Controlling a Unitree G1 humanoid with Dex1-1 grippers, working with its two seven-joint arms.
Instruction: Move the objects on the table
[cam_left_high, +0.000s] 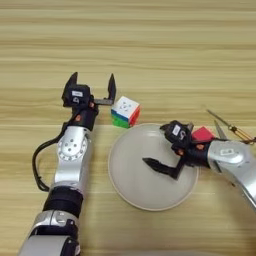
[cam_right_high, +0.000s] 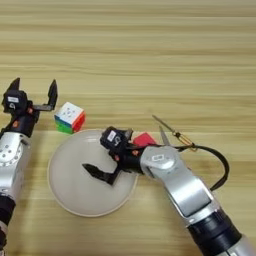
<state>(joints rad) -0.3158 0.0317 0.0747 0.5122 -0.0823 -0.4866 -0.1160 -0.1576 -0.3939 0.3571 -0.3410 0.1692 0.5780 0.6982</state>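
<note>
The side of the plain red cube (cam_left_high: 209, 133) nearest the scissors should be the next place that my right gripper goes to and closes on.
The puzzle cube (cam_left_high: 125, 111), white on top with green and red sides, sits on the table (cam_left_high: 150, 45) just past the plate's far left rim. My left gripper (cam_left_high: 92, 85) stands open just left of it, its nearer finger almost at the cube's edge and nothing between the fingers. The plain red cube (cam_left_high: 203, 134) lies at the plate's right rim, partly hidden behind my right wrist. My right gripper (cam_left_high: 157, 146) hangs open over the plate, holding nothing, one finger (cam_left_high: 154, 165) low over the plate's middle.
A round off-white plate (cam_left_high: 135, 192) lies at the front centre. Scissors (cam_right_high: 172, 132) rest on the wood right of the red cube, blades pointing away. A black cable (cam_right_high: 222, 167) loops beside my right forearm.
</note>
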